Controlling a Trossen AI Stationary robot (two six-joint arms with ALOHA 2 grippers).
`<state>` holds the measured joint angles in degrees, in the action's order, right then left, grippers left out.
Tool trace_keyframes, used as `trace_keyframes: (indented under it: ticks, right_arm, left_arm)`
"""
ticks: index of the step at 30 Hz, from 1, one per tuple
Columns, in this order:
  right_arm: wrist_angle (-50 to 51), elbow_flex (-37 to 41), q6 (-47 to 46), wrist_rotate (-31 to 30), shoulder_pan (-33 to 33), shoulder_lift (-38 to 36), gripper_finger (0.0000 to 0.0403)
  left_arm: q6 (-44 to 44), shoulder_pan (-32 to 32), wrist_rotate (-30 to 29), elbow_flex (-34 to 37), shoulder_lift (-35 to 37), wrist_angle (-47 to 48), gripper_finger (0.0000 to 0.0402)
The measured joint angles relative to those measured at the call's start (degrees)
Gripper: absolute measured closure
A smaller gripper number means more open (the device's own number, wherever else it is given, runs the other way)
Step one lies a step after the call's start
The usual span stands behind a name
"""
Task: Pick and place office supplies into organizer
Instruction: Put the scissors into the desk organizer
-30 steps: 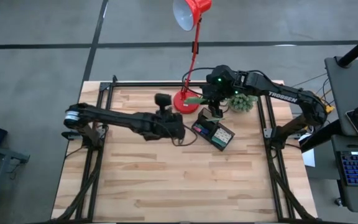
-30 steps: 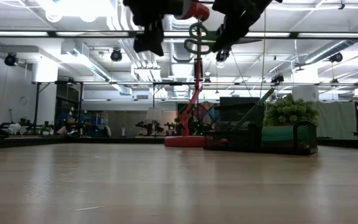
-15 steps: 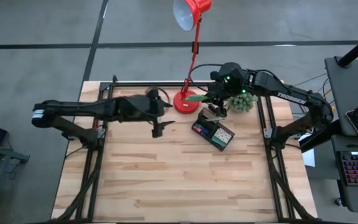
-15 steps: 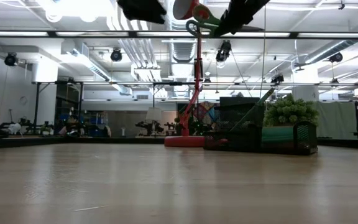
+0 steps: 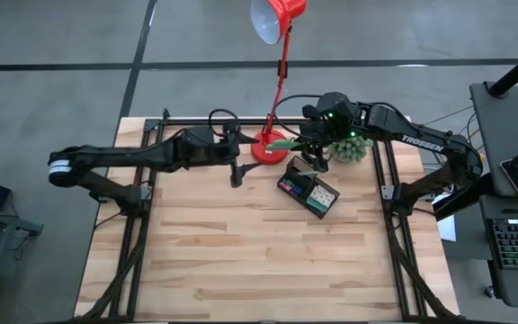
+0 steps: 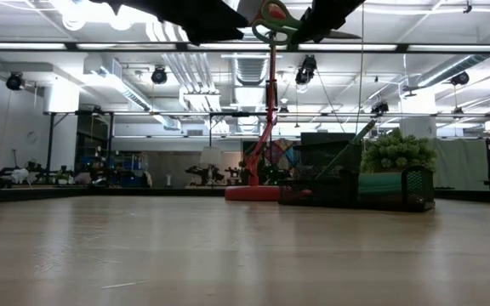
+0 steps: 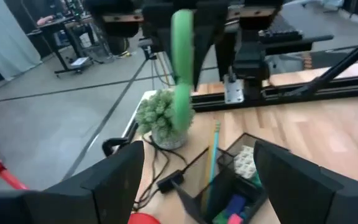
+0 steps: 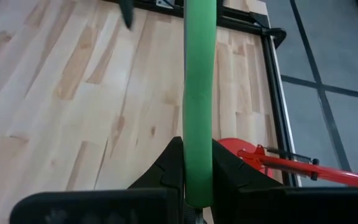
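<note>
The scissors' handles stick far out past the robot's right gripper, so the left gripper needs to hold them while the right gripper takes hold nearer the handles' end (image 5: 271,146).
My right gripper (image 5: 306,144) hangs high over the far left corner of the black organizer (image 5: 311,191), shut on the green-handled scissors (image 5: 281,142). The scissors' ring handles (image 6: 272,17) show at the top of the low view. My left gripper (image 5: 236,173) is open and touches nothing. It hovers to the left of the organizer, near the red lamp base, and faces the organizer (image 7: 229,190) and the scissors (image 7: 182,81). A pencil and small coloured pieces sit in the organizer's compartments. My right gripper (image 8: 197,149) pinches the scissors' green handle (image 8: 197,134) between its two fingers (image 8: 169,165). The handle runs on past the fingertips, toward the table's left. The scissors are lifted clear, high above the table and roughly level.
The red lamp base (image 5: 266,147) stands just left of the scissors, its stem rising to the lamp head (image 5: 275,18). The green ball-shaped plant (image 5: 351,148) sits right of the organizer's far end. A black cable (image 7: 166,180) lies beside the organizer. Bare wooden table (image 5: 241,261) spreads toward the near edge.
My left gripper has drawn back from the organizer toward the table's left, then toward the far edge, and has risen. My right gripper has lifted the scissors higher and shifted slightly to the right, still shut on them.
</note>
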<state>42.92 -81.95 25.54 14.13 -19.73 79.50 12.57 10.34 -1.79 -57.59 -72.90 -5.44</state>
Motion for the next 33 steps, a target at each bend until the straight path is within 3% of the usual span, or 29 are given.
trace_keyframes:
  ticks: [16,21,29,33]
  right_arm:
    - [-0.6,0.0,0.2,1.3,0.0,-0.4,0.0374]
    - [-1.0,0.0,0.3,1.3,0.0,-0.4,0.0374]
    - [-1.5,0.0,0.0,0.9,0.0,-0.4,0.0374]
    - [-1.4,0.0,0.2,0.7,0.0,-0.4,0.0374]
  left_arm:
    - [1.9,3.2,4.8,-2.0,-5.8,-9.2,0.0124]
    - [2.9,3.6,4.7,-2.0,-5.8,-10.0,0.0197]
    - [4.7,4.1,5.5,-2.0,-6.7,-11.8,0.0371]
    - [4.6,4.4,5.6,-2.0,-6.8,-11.7,0.0385]
